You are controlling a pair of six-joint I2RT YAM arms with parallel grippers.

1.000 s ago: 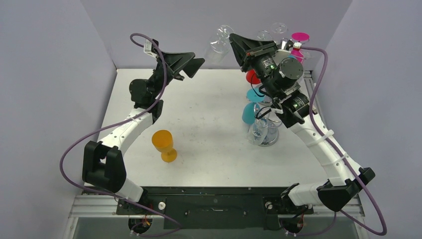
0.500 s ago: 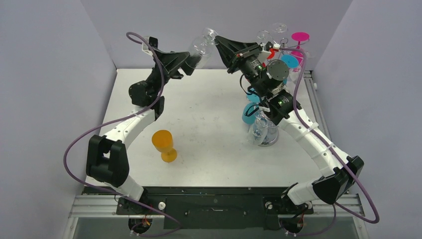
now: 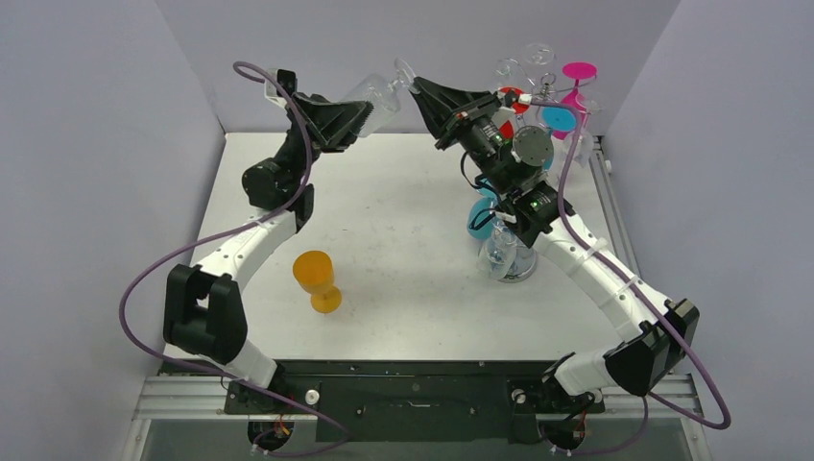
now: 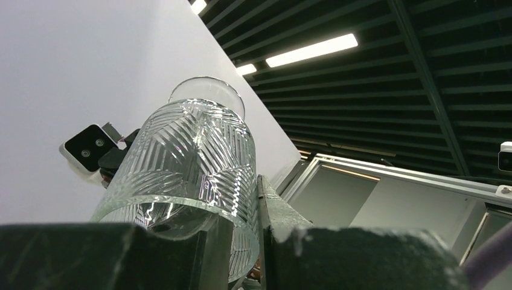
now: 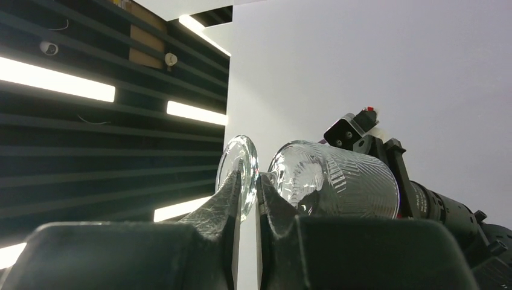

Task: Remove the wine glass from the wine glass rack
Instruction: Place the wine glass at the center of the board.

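Next, my left gripper lets go of the wine glass on the white table diagonally (image 3: 268, 237) behind the orange goblet, toward the left side of that goblet.
A clear ribbed wine glass (image 3: 370, 93) lies on its side in the air, high over the back of the table, between my two grippers. My left gripper (image 3: 357, 117) pinches the wall of the bowl at its rim, one finger inside and one outside. In the left wrist view the wine glass (image 4: 193, 151) fills the left gripper (image 4: 241, 205). My right gripper (image 3: 415, 86) is shut on the glass's round foot (image 5: 241, 172), as the right gripper (image 5: 246, 181) shows up close. The wine glass rack (image 3: 523, 272) stands at the right.
Pink (image 3: 579, 70), blue (image 3: 557, 117), red (image 3: 507, 100) and teal (image 3: 478, 219) glasses hang on the rack, along with clear ones. An orange goblet (image 3: 317, 279) stands upright on the white table (image 3: 403, 250) left of centre. Grey walls close in three sides.
My right arm carried the clear glass leftwards from the rack. My left gripper rose to meet it and closed on the bowl's rim.
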